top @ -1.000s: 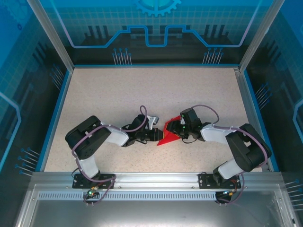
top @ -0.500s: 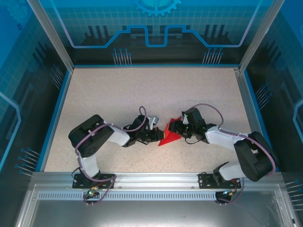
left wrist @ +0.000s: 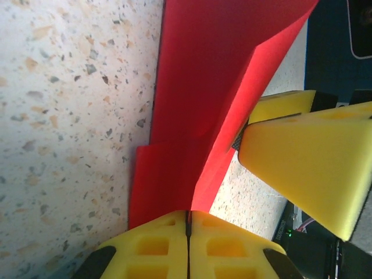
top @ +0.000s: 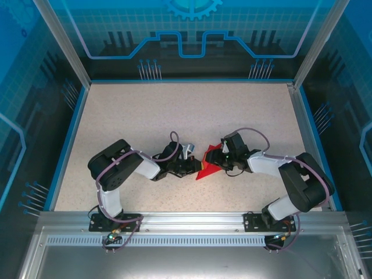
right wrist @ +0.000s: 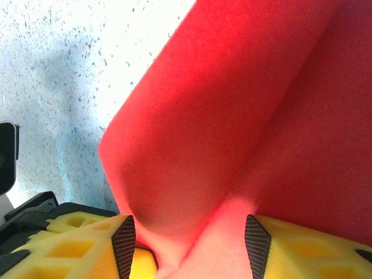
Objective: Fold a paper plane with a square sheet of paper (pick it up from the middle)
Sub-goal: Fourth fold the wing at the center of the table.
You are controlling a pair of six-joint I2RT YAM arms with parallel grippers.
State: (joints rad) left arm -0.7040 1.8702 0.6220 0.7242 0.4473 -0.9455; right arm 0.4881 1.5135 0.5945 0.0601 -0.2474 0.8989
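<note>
The paper's raised flap slants up from my left gripper, so my left gripper should retake the paper's near end (left wrist: 200,196) while my right gripper presses the flap flat.
The square sheet of paper (top: 204,170) is a creased red shape lying at the table's middle front, between both grippers. My left gripper (top: 195,166) comes in from the left and is shut on the paper's near edge (left wrist: 174,174); its yellow fingertips (left wrist: 157,244) meet with the sheet pinched in the seam. My right gripper (top: 211,158) reaches in from the right. In the right wrist view its jaws stand apart, and a bulging fold of the paper (right wrist: 232,116) rises between the ribbed pads (right wrist: 123,244). The right gripper's yellow fingers (left wrist: 308,163) also sit beside the paper's raised flap.
The speckled tabletop (top: 174,116) is bounded by blue rails (top: 70,139) and dark walls printed with blue circuit patterns. An aluminium frame (top: 186,218) runs along the near edge, where both arm bases are bolted.
The left jaws have closed the last bit on the paper. The right arm's elbow swung out to the right and came back. The paper has stayed in about the same place.
</note>
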